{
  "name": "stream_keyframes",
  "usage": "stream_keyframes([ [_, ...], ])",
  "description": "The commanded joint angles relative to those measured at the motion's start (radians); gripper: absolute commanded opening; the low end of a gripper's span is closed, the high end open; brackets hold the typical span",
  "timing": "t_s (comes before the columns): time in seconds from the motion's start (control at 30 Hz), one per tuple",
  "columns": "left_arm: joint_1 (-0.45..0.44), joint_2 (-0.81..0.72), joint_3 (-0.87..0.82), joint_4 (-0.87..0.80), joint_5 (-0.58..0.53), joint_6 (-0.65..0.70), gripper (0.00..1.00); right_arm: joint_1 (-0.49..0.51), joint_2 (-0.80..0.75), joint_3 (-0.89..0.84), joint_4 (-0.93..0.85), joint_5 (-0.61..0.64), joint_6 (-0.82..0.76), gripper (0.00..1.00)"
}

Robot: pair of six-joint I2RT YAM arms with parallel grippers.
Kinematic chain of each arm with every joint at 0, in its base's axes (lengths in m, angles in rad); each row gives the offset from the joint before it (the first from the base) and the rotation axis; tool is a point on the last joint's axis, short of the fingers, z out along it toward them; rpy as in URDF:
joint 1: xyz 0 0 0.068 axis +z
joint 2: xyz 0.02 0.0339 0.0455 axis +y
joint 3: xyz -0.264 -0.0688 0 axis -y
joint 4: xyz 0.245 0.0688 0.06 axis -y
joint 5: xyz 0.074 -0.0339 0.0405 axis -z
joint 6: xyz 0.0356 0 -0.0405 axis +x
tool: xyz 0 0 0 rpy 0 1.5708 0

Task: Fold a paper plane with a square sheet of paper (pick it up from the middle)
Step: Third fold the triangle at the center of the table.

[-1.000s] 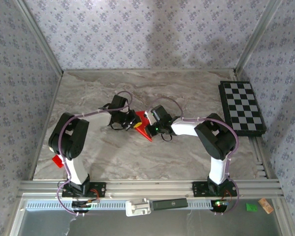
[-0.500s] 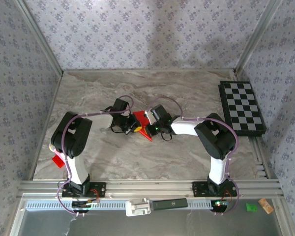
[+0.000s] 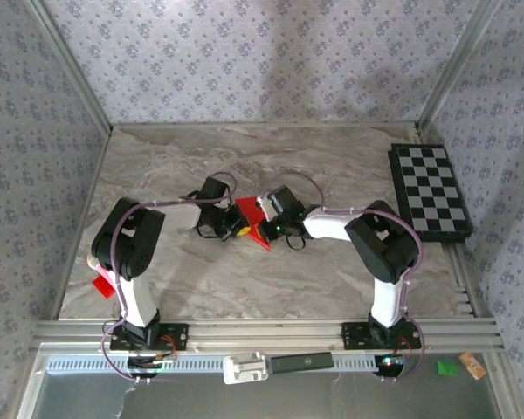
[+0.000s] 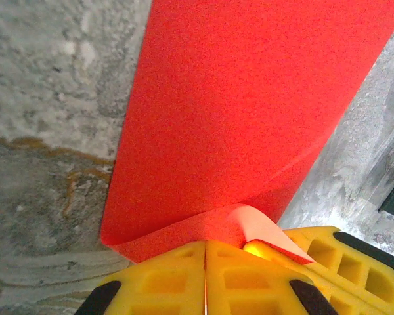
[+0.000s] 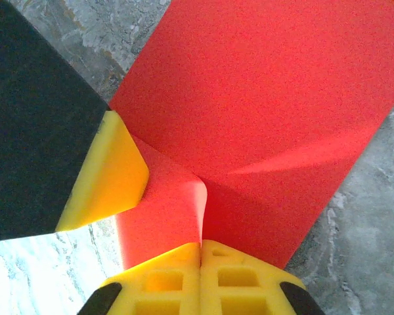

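The flap of the paper curls up into my right gripper, so that gripper should open, flatten the flap, and then pinch the paper's folded edge (image 5: 122,244) next to my left gripper.
The square sheet of paper (image 3: 256,229), now a creased bright red shape, lies on the marble table between my two grippers. My left gripper (image 3: 237,226) meets it from the left and my right gripper (image 3: 263,223) from the right. In the left wrist view the left gripper (image 4: 205,252) is shut, with the folded near edge of the red paper (image 4: 236,111) running into its tips. In the right wrist view the right gripper (image 5: 201,248) is shut on a raised ridge of the paper (image 5: 269,98). The left gripper's yellow finger (image 5: 111,174) touches the paper beside it.
A black-and-white chequered board (image 3: 430,192) lies at the table's right edge. A small red scrap (image 3: 102,286) sits by the left arm near the front left. Patterned walls close in the table (image 3: 332,279) on three sides.
The left arm has moved slightly down and to the front, and its gripper has settled closer against the paper. The right arm and the paper have barely moved.
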Motion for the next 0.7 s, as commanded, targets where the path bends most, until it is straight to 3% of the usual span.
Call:
stream_keyframes([
  [0.0,-0.006,0.024,-0.005,-0.019,-0.011,0.008,0.08,-0.009,0.039,0.010,-0.060,0.027,0.015,0.04],
  [0.37,-0.006,0.052,-0.005,-0.054,-0.025,0.011,0.07,-0.008,0.017,0.039,-0.075,0.021,0.034,0.08],
  [0.67,-0.005,0.069,-0.009,-0.094,-0.051,0.019,0.05,-0.026,-0.085,0.124,-0.208,0.065,0.109,0.31],
])
